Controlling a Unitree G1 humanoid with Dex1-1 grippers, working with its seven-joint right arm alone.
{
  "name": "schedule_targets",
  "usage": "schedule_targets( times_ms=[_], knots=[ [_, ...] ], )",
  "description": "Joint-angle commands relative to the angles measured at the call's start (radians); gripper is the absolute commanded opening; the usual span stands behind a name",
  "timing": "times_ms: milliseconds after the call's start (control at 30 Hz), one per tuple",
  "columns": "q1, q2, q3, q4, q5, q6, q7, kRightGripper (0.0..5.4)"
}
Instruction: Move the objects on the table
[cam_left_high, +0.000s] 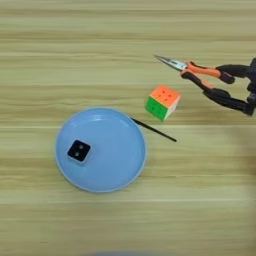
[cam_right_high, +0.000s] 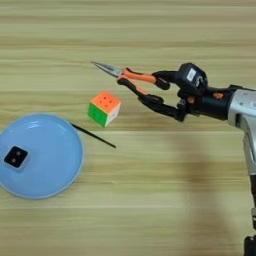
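Next, my right gripper lets go of the pliers on the wood (cam_left_high: 210, 116) next to the colour-puzzle cube, on the side facing away from the blue plate.
The orange-and-black-handled pliers (cam_right_high: 137, 76) are at the right of the table, nose pointing left and handles splayed. My right gripper (cam_right_high: 152, 89) comes in from the right; its two black fingers press on the outer ends of both handles, so it is shut on the pliers. The pliers hang clear above the wood. The colour-puzzle cube (cam_right_high: 105, 108), orange on top and green on its side, sits just below and left of the pliers' nose. The small black block with two white dots (cam_left_high: 79, 150) lies on the round blue plate (cam_left_high: 115, 170).
A thin black stick (cam_left_high: 154, 130) lies slanted between the plate's right rim and the cube. The silver forearm (cam_right_high: 242, 107) enters from the right edge. The light wooden table (cam_left_high: 200, 210) fills the view.
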Motion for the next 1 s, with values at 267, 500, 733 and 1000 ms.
schedule_targets(
  times_ms=[267,500,733,1000],
  knots=[
    [-0.053,-0.106,-0.039,0.230,-0.019,-0.137,-0.009,3.46],
    [-0.093,-0.100,-0.003,0.404,-0.085,-0.211,-0.048,3.46],
    [-0.127,-0.082,0.041,0.503,-0.146,-0.242,-0.096,3.46],
    [-0.156,-0.046,0.092,0.612,-0.185,-0.258,-0.122,3.46]
  ],
)
